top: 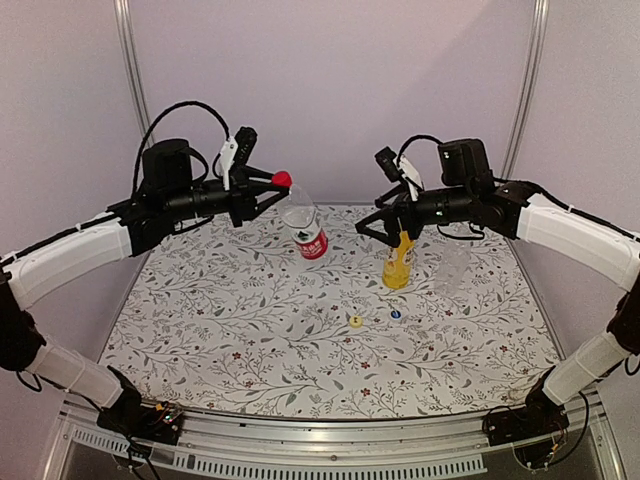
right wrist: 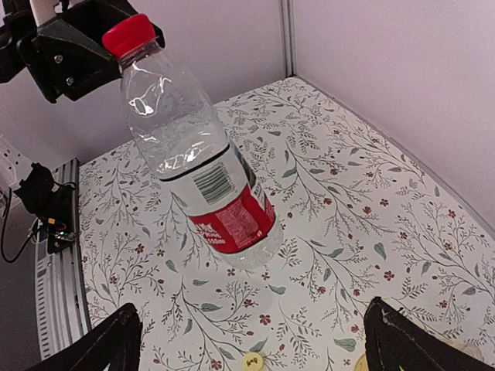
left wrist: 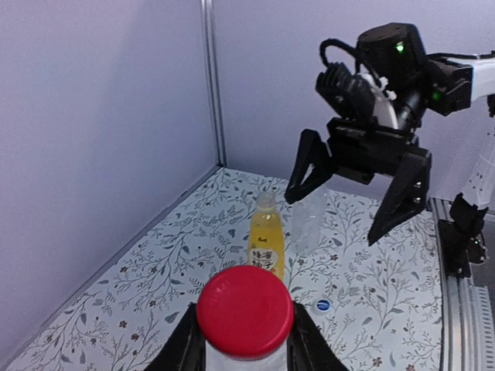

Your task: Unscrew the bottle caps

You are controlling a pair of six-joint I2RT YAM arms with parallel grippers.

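Next, my left gripper lets go of the labelled bottle in my right gripper's hold above the tablecloth, beside the yellow-orange bottle [top: 331, 241].
My left gripper [top: 276, 184] is shut on the red cap [top: 282, 179] of the clear bottle with the red-and-white label [top: 306, 232]. That bottle leans, with its base clear of the table. The cap fills the bottom of the left wrist view [left wrist: 245, 311] between my fingers. My right gripper [top: 388, 226] is open and empty, hovering over the yellow-orange bottle [top: 398, 263], which stands uncapped. The clear unlabelled bottle [top: 455, 262] stands to its right. The yellow cap [top: 355, 321] and the blue cap [top: 395, 314] lie loose on the table.
The floral tablecloth [top: 250, 340] covers the table. Purple walls close in the back and both sides. In the right wrist view, the labelled bottle [right wrist: 203, 166] leans ahead of the open fingers [right wrist: 116, 336], and the yellow cap [right wrist: 251, 360] lies below.
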